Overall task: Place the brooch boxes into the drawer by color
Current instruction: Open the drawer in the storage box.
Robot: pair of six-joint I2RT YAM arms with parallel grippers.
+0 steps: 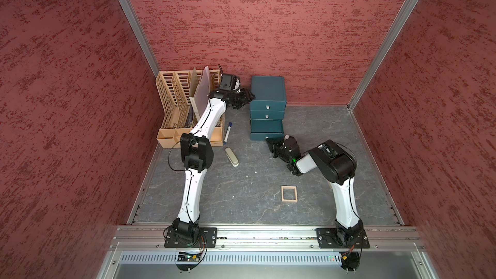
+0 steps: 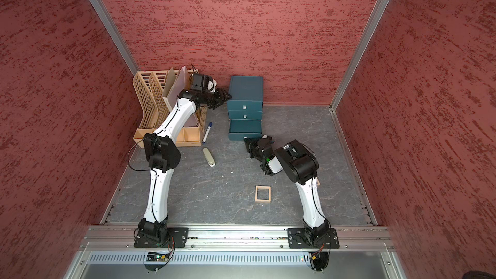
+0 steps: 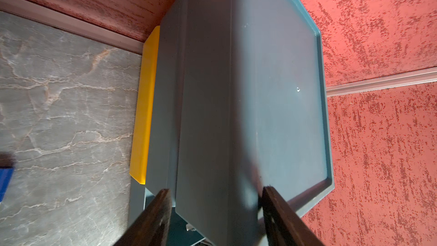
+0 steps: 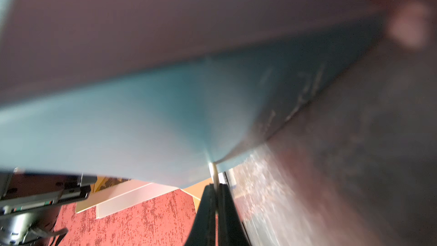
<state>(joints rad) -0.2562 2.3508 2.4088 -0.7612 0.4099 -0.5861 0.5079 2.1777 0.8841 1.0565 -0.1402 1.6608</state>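
Observation:
Next, my right gripper releases its hold on the small cream-coloured knob over the grey table (image 1: 266, 147), at a spot that is just in front of the bottom drawer.
A tan square frame (image 1: 289, 193) (image 2: 263, 193) lies flat on the grey table, in front of my right arm. The teal drawer cabinet (image 1: 268, 88) (image 2: 245, 88) stands at the back with its bottom drawer (image 1: 266, 127) (image 2: 245, 127) pulled out. Nothing shows inside the drawer in both top views. My right gripper (image 1: 268, 140) (image 4: 215, 186) is shut on the small cream-coloured knob (image 4: 213, 171) of that drawer's front. My left gripper (image 1: 251, 95) (image 3: 215, 189) clasps the cabinet's upper front-left corner, one finger on its top and one below.
A tan lattice file rack (image 1: 171, 108) with sheets stands left of the cabinet, under my left forearm. A blue-capped marker (image 1: 227, 132) and a beige eraser-like block (image 1: 231, 157) lie beside it. The cabinet's bottom casing is yellow. Red walls enclose three sides.

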